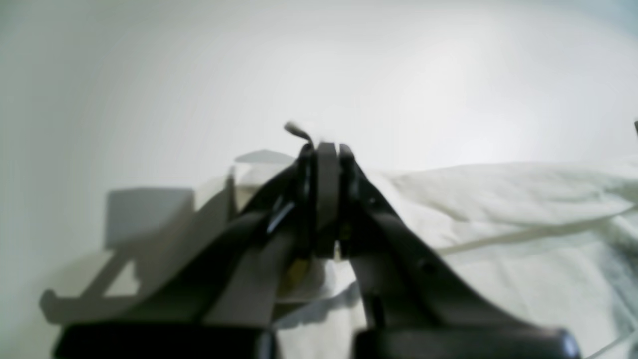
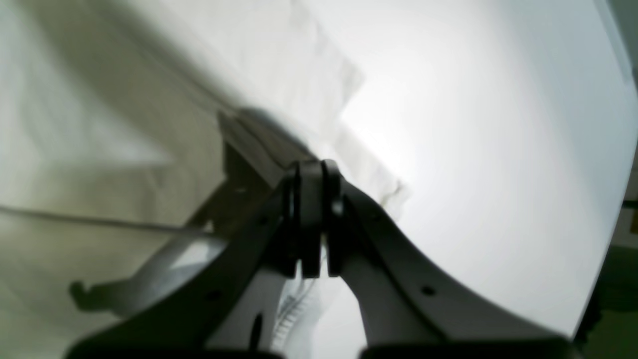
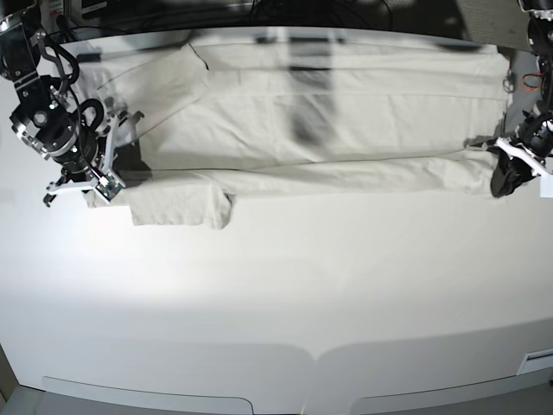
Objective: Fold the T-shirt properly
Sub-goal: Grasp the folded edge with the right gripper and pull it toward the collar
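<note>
My left gripper is to let go of the T-shirt's band corner on the flat cloth (image 3: 503, 115) just behind the band, at the side edge.
The pale off-white T-shirt (image 3: 328, 112) lies stretched across the far half of the white table (image 3: 276, 294), its near long edge folded over into a band. My right gripper (image 3: 102, 183) sits at the shirt's left end. In the right wrist view its jaws (image 2: 311, 172) are pressed together, with stitched cloth (image 2: 99, 124) running in between the fingers. My left gripper (image 3: 501, 177) is at the shirt's right end. Its jaws (image 1: 326, 149) are closed, and a small tip of the T-shirt (image 1: 498, 199) pokes out above them.
Dark equipment and cables (image 3: 259, 10) run along the table's far edge, close behind the shirt. The table's right edge (image 2: 615, 189) shows in the right wrist view. Bare white tabletop spreads in front of the shirt down to the near edge (image 3: 311, 353).
</note>
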Controlling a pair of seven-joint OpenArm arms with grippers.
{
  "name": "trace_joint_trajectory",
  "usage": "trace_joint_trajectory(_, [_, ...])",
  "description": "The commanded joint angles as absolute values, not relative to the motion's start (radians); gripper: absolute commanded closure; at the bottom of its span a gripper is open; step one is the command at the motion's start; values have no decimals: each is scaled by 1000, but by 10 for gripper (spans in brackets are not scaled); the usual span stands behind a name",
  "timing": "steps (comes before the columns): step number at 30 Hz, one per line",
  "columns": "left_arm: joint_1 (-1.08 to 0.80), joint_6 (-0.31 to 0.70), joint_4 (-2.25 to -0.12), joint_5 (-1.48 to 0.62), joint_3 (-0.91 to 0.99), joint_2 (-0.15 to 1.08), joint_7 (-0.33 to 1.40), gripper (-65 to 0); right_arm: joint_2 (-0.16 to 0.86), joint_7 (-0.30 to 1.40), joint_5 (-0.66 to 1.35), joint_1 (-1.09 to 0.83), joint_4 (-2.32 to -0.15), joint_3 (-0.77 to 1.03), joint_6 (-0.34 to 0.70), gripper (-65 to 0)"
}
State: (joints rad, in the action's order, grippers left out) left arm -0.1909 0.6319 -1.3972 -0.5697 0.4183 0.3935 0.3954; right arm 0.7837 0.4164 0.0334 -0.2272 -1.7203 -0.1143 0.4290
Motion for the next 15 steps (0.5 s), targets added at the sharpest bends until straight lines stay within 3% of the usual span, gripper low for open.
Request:
trace_joint_trajectory(1, [-180,638,-1416,-598,425,418,374,0,809,412,37,-216,-1753,-102,418,0])
trace_joint_trajectory(8, [-183,635,-1416,-649,425,467,478,0,812,515,173,-239,-1858,-22,418,0])
trace_joint_trajectory(15, [-183,636,-1416,-663,425,483,544,0,811,513,205,-424,-1930,138,422,0])
